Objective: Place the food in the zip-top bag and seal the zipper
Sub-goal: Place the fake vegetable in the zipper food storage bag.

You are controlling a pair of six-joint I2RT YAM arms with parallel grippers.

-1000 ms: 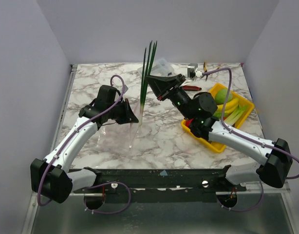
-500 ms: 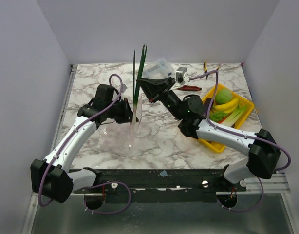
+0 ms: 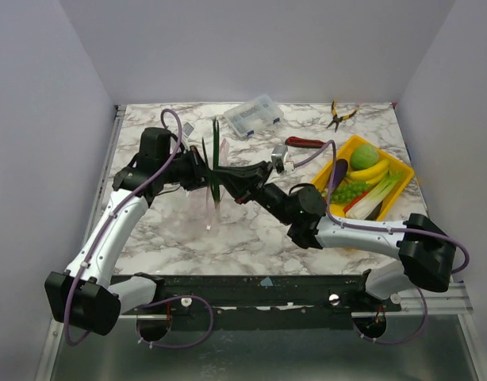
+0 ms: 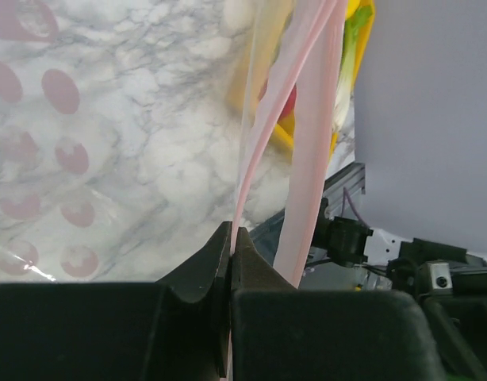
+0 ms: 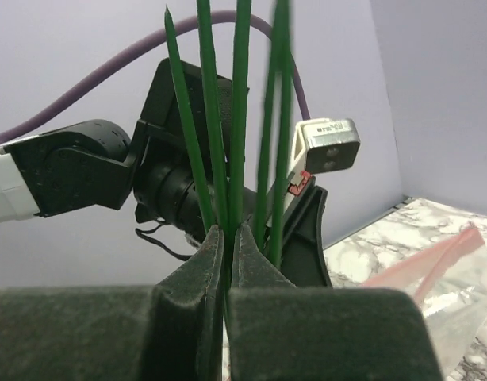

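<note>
The stalk's green leaves stick up above the bag's opening, so the robot's right gripper should let them go and grip the zipper's loose end (image 3: 209,219) while the stalk settles inside.
My left gripper (image 3: 201,171) is shut on the zipper (image 4: 307,159), the pink strip of the zip-top bag (image 3: 207,216), and holds the clear bag hanging above the table. In the left wrist view the two pink lips stand apart. My right gripper (image 3: 228,173) is shut on a long green-white stalk (image 3: 216,157), pinching its thin green leaves (image 5: 239,119). The stalk stands upright right beside the bag's mouth, white end down. Whether that end is inside the bag I cannot tell. More food lies in the yellow tray (image 3: 405,169): a green ball (image 3: 365,155), yellow pieces (image 3: 372,171), a purple eggplant (image 3: 339,170).
A rigid clear compartment box (image 3: 254,116) stands at the back centre. A red-handled tool (image 3: 307,143) and yellow-handled pliers (image 3: 339,116) lie at the back right. The right arm stretches across the middle of the table toward the left arm.
The right arm has swung left and lower, carrying the stalk to the bag's mouth. The left gripper has risen with the bag.
</note>
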